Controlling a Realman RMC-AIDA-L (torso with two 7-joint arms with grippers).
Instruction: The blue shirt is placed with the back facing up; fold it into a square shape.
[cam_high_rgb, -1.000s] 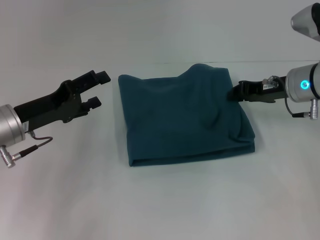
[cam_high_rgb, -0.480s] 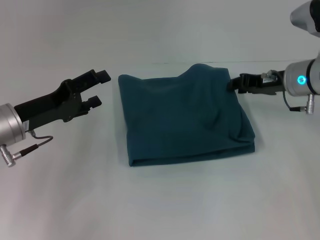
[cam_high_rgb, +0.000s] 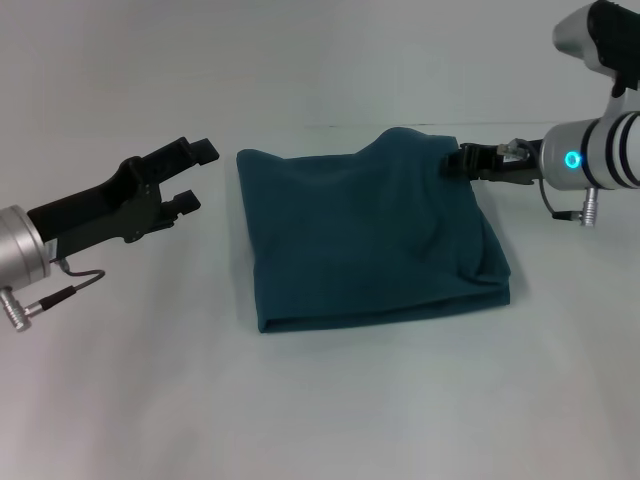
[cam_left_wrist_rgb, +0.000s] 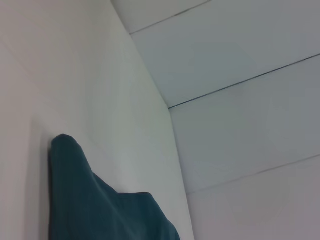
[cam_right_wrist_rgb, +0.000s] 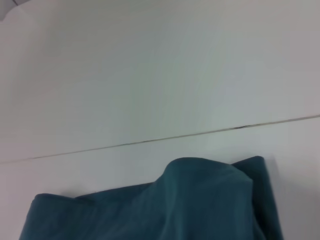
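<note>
The shirt's top layer humps short of the lower layer's corner, so next my right gripper grips the cloth (cam_high_rgb: 432, 153) beside the hump and straightens it.
The blue shirt (cam_high_rgb: 360, 235) lies folded into a rough square on the white table, plain side up, with a raised hump at its far right corner. It also appears as a teal patch in the left wrist view, blue shirt (cam_left_wrist_rgb: 90, 200), and in the right wrist view, blue shirt (cam_right_wrist_rgb: 175, 205). My left gripper (cam_high_rgb: 193, 177) hovers open just left of the shirt's far left corner, holding nothing. At the shirt's far right corner, my right gripper (cam_high_rgb: 452, 164) has its tip against the cloth edge.
The white table (cam_high_rgb: 330, 400) extends all around the shirt. A thin seam line runs across the far part of the table (cam_high_rgb: 300, 125). No other objects are in view.
My right gripper has moved from the shirt's right edge toward its far right corner, staying at about the same height. The shirt and the left arm have stayed where they were.
</note>
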